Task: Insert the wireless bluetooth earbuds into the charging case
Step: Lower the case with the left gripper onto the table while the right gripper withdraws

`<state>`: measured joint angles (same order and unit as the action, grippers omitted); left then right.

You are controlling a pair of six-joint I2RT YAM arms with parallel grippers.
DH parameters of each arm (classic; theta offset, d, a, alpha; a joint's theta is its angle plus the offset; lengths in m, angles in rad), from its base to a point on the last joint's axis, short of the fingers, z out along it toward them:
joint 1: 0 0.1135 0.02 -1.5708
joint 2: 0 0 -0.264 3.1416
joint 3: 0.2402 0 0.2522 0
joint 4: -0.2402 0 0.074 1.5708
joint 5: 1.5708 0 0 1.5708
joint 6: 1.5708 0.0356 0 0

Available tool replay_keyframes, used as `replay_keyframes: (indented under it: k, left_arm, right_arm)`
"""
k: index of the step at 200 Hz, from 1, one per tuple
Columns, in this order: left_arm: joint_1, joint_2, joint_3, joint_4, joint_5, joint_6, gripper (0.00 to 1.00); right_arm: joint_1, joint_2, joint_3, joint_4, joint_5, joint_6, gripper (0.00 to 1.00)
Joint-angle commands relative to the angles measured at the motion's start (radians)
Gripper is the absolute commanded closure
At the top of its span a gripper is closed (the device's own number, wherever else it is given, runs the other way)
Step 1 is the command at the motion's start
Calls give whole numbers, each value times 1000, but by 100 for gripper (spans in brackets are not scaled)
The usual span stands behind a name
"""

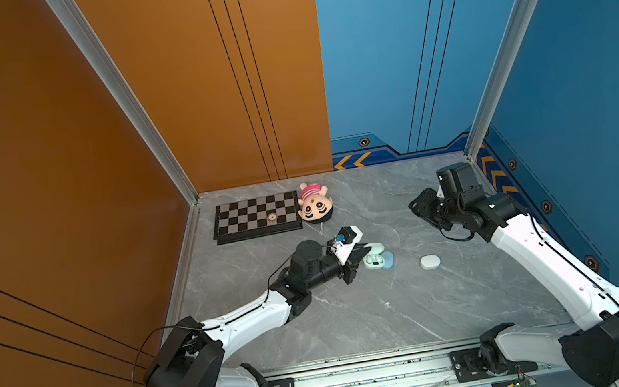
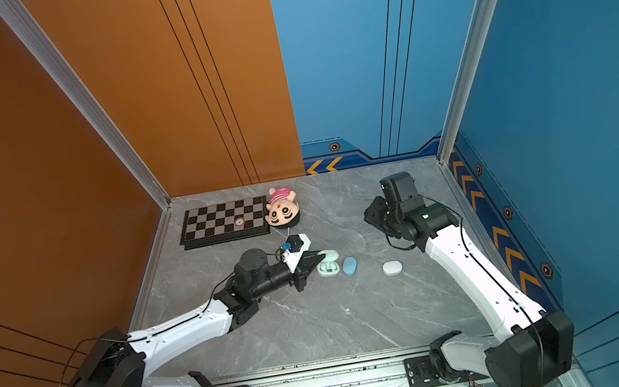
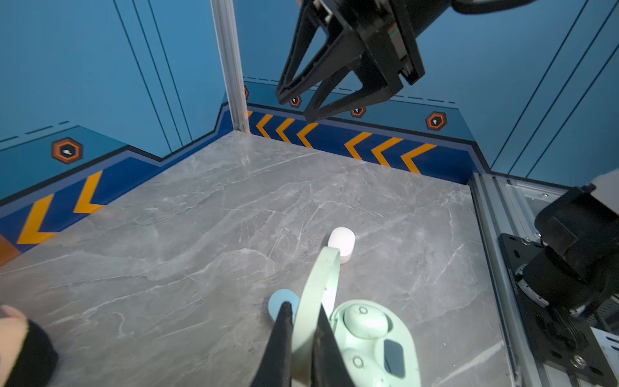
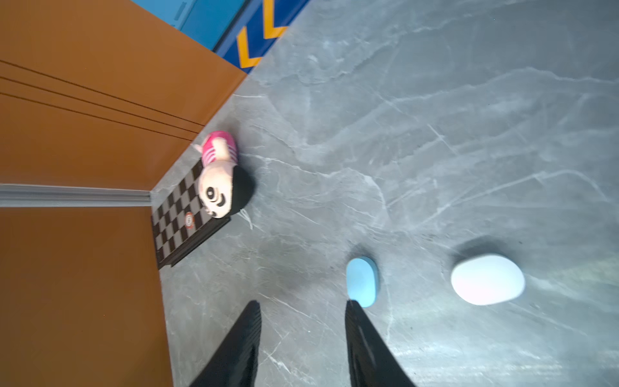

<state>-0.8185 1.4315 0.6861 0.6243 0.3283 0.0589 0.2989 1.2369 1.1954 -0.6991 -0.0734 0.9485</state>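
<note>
My left gripper is going to put the open mint-green charging case down on the grey table (image 1: 398, 287) (image 3: 368, 336) just in front of the blue case.
A mint-green charging case (image 3: 407, 338) hangs open in the air above the grey table (image 1: 360, 312), seen in both top views (image 1: 374, 261) (image 2: 327, 268). Two pale green earbuds (image 3: 366, 323) (image 3: 360, 363) sit in its wells. Its raised lid (image 3: 323, 278) stands upright, and my left gripper (image 3: 303, 306) (image 1: 367, 253) is shut on it. A closed blue case (image 1: 388, 261) (image 4: 361, 281) lies just right of it. Farther right is a closed white case (image 1: 430, 261) (image 4: 487, 283). My right gripper (image 4: 303, 303) (image 3: 298, 107) hovers open and empty above the table at the back right.
A black checkerboard (image 1: 257, 217) and a plush doll (image 1: 315, 202) lie at the back left by the orange wall. Blue walls close the back and right. An aluminium rail (image 1: 370, 374) with both arm bases runs along the front edge.
</note>
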Motion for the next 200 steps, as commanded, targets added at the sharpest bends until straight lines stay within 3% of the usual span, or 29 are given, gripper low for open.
replay_keyframes:
  k: [1, 35, 82, 161, 200]
  left_arm:
    - [-61, 84, -8, 73, -50, 35, 100]
    - [-128, 226, 15, 122, -57, 24, 100]
    - [-148, 347, 28, 184, -72, -3, 100]
    - [-148, 455, 70, 207, -82, -19, 100]
    - [-147, 484, 87, 206, -77, -18, 95]
  right_arm:
    - [-7, -11, -45, -68, 78, 91, 56]
    - [-24, -20, -74, -69, 91, 96, 56]
    - [-78, -35, -69, -84, 77, 75, 56]
    - [-185, -65, -59, -119, 23, 27, 56]
    - [-205, -59, -46, -123, 7, 17, 56]
